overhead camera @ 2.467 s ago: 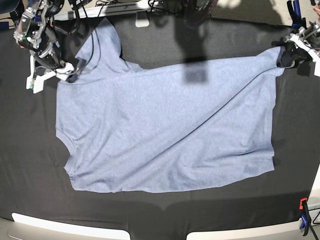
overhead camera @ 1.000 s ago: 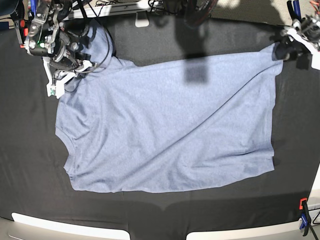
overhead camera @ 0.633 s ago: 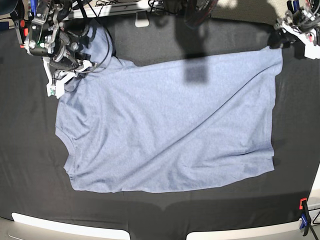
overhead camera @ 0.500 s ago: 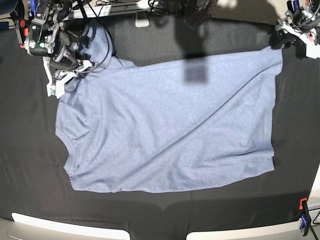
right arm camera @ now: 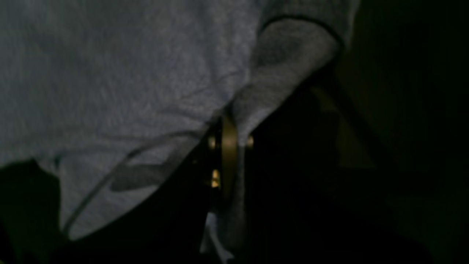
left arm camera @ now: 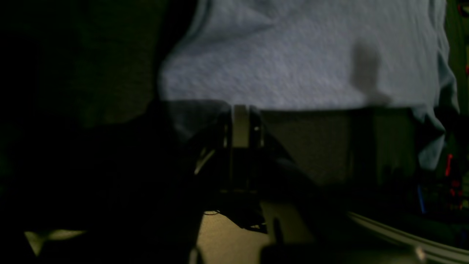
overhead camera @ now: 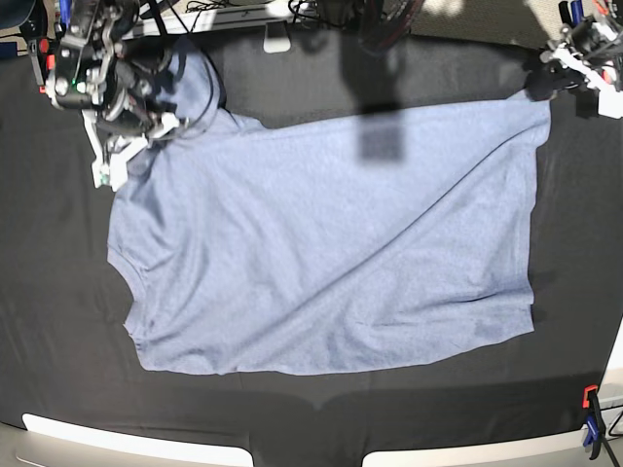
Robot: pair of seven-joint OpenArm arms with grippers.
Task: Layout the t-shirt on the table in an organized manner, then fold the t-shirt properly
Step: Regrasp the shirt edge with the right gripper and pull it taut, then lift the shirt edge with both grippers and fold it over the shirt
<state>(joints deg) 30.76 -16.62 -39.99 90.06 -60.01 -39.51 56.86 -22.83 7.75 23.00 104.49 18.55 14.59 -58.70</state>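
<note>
The t-shirt has diagonal wrinkles across it and the robot's left gripper already holds the t-shirt's near-left corner (overhead camera: 543, 111), so the right gripper should next move back toward its base and pull the near edge of the t-shirt tight.
The light blue-grey t-shirt (overhead camera: 331, 243) lies spread nearly flat on the black table (overhead camera: 292, 409), with long diagonal wrinkles. One sleeve (overhead camera: 200, 83) points toward the near right. My right gripper (overhead camera: 131, 144) is at the shirt's near-right shoulder. In the right wrist view its jaws (right arm camera: 229, 124) are shut with cloth (right arm camera: 110, 73) bunched around them. My left gripper (overhead camera: 541, 88) is at the shirt's near-left corner. In the left wrist view its jaws (left arm camera: 240, 110) look shut at the shirt's edge (left arm camera: 293, 62), with shadowed cloth beside them.
An orange-and-blue clamp (overhead camera: 589, 413) grips the table's far-left edge and another (overhead camera: 569, 15) stands at the near left. Cables and a white stand (overhead camera: 277, 39) lie along the near edge. White strips (overhead camera: 127, 443) border the far edge.
My left gripper has drawn the near-left corner tighter, so the shirt's near edge is straighter. My right gripper has shifted toward the near side with the shoulder cloth.
</note>
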